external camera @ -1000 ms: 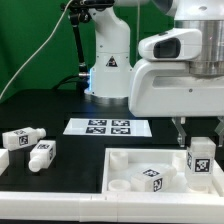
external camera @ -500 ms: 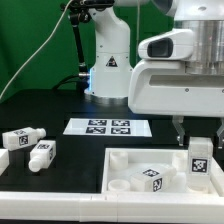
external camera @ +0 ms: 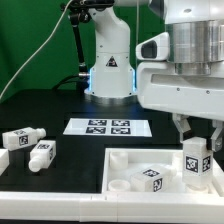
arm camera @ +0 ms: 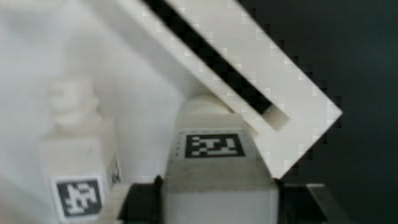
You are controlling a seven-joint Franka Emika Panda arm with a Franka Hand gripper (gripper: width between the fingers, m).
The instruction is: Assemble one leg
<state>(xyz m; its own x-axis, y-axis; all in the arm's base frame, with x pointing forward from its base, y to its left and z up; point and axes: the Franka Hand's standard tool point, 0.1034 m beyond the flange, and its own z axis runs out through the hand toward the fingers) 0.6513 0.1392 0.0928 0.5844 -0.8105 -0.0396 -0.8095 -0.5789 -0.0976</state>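
Note:
The robot's gripper is already turned crooked to the tray's edge, so it should open, turn back in line with that edge and grip the upright leg (external camera: 197, 162) for another turn.
My gripper (external camera: 197, 135) is shut on a white leg (external camera: 197, 163) with a black-and-white tag and holds it upright over the large white square tray-like piece (external camera: 128, 160), near its right corner in the exterior view. In the wrist view the leg (arm camera: 217, 160) sits between my two dark fingers (arm camera: 146, 205), above the tray's corner (arm camera: 267, 95). Another leg (external camera: 148, 179) lies inside the tray, also in the wrist view (arm camera: 75, 120). Two more legs (external camera: 22, 136) (external camera: 42, 154) lie on the black table at the exterior view's left.
The marker board (external camera: 106, 126) lies flat on the table behind the tray. The robot's white base (external camera: 108, 60) stands at the back. A white rail (external camera: 60, 203) runs along the front edge of the table.
My gripper has turned at the wrist and the held leg has shifted slightly to the exterior view's left. The other legs have not moved.

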